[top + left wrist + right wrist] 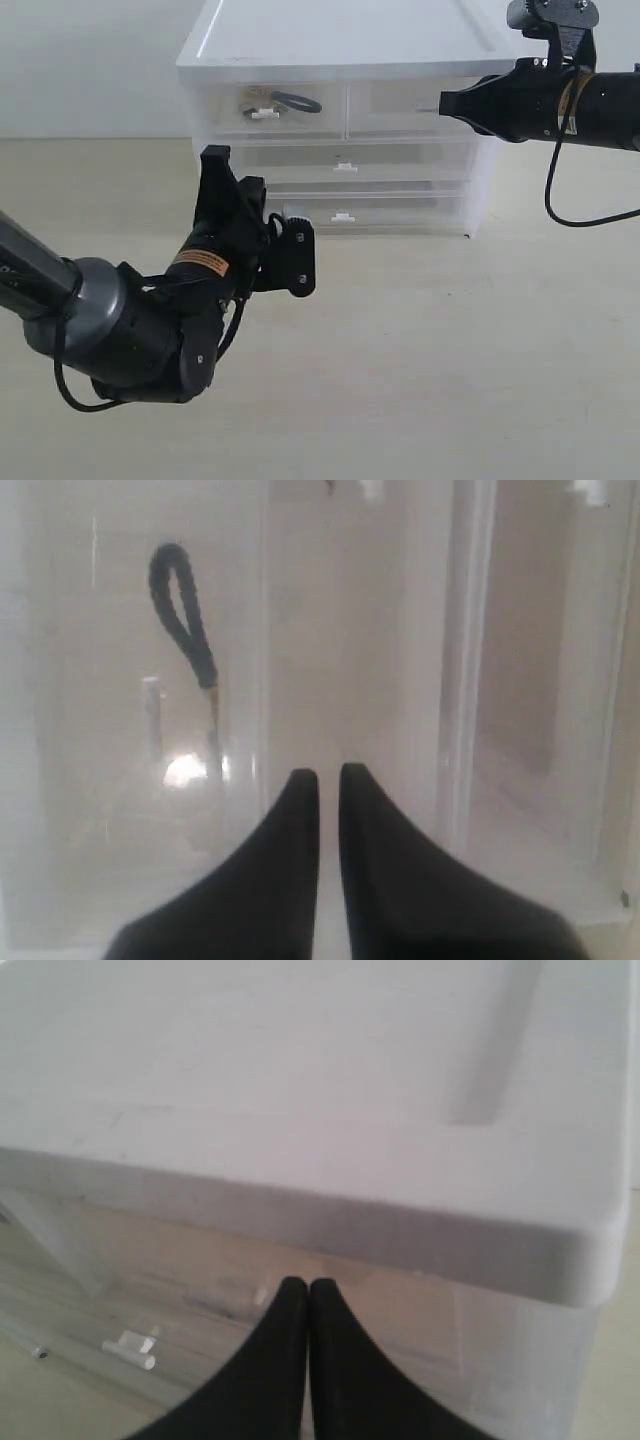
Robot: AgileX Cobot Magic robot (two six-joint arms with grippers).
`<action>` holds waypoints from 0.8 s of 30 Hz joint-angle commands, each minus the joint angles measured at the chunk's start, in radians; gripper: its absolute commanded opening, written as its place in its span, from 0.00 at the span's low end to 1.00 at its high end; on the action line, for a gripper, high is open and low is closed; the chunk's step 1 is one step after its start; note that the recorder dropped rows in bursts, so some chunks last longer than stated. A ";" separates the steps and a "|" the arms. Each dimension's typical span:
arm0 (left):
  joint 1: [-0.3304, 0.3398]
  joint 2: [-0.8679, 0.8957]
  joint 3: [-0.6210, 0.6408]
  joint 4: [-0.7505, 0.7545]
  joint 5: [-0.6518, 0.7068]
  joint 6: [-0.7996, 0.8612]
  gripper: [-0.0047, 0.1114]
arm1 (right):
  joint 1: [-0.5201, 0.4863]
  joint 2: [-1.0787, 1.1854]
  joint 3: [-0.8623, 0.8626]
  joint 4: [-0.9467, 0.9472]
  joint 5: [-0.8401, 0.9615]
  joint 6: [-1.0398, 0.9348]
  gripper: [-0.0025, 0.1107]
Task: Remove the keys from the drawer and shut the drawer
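The fingers of my left gripper are closed below the front of the closed drawer, so next I open them and move up to grab the drawer's white handle (pixel 265 114).
The drawer (pixel 265 110) is the upper left one of a translucent white chest, and its front sits flush with the chest. Through that front I see the keys (pixel 283 100), a black cord loop beside a gold blur. In the left wrist view the cord loop (pixel 185 620) shows behind the plastic, next to the white tab handle (pixel 152 718). My left gripper (pixel 216 160) points level at the front of the chest; its fingers (pixel 300 810) are shut to a thin slit with nothing between them. My right gripper (pixel 450 103) hovers shut before the upper right drawer.
The chest's flat lid (pixel 300 1090) fills the right wrist view. Two full-width drawers (pixel 345 167) (pixel 343 216) lie below the half-width pair, and the matching right drawer (pixel 405 105) is beside the left one. Beige tabletop (pixel 450 380) spreads in front.
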 commanded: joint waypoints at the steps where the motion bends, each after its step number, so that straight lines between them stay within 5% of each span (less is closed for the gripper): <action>1: 0.002 0.003 -0.004 -0.004 -0.031 0.009 0.08 | -0.008 0.001 -0.015 0.063 0.009 -0.010 0.02; 5: 0.012 0.006 -0.087 -0.033 -0.031 -0.074 0.08 | -0.008 0.003 -0.015 0.063 0.008 -0.012 0.02; 14: 0.024 0.008 -0.151 -0.041 -0.031 0.043 0.08 | -0.008 0.002 -0.015 0.059 0.008 -0.012 0.02; 20: 0.024 0.008 -0.151 -0.022 -0.031 0.044 0.40 | -0.008 0.002 -0.015 0.059 0.008 -0.012 0.02; 24: 0.037 0.008 -0.151 0.027 -0.031 0.038 0.40 | -0.008 0.002 -0.015 0.059 0.008 -0.012 0.02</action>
